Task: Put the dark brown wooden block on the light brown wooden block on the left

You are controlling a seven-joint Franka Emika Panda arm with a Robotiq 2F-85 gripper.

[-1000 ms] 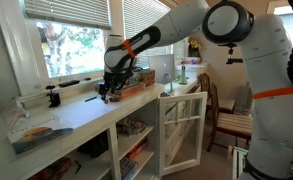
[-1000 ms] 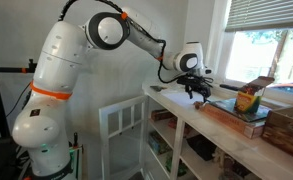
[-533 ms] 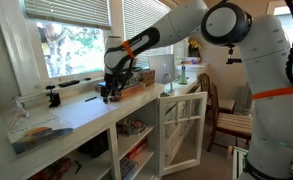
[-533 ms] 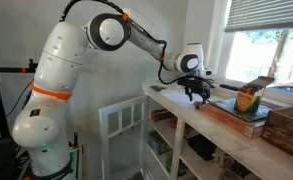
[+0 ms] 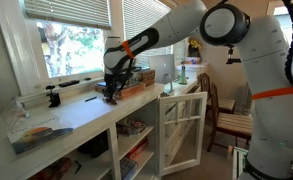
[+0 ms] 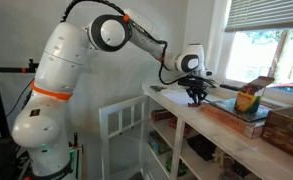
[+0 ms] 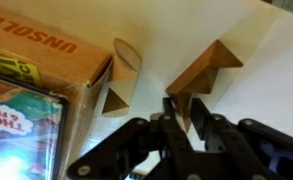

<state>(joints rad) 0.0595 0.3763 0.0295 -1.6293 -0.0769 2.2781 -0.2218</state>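
The robot's gripper holds the dark brown wooden block only by its lower corner, so it should open, lift, turn its wrist and grip nearer the block's middle (image 7: 200,74).
In the wrist view the dark brown wooden block (image 7: 206,68), a wedge shape, lies on the white counter. My gripper (image 7: 184,103) is shut on its lower corner, one finger against each side. The light brown wooden block (image 7: 122,72) stands to its left, right against a cardboard box, a short gap away from the dark one. In both exterior views the gripper (image 5: 108,95) (image 6: 195,97) points down at the counter, and a block is visible under it.
A cardboard box (image 7: 46,60) with a colourful book on top borders the light block on the left. More boxes (image 6: 248,108) stand on the counter beyond the gripper. A black clamp (image 5: 54,97) sits near the window. A white cabinet door (image 5: 182,130) hangs open below.
The jaws have gone from wide open to closed around the dark block's corner. The arm has hardly moved.
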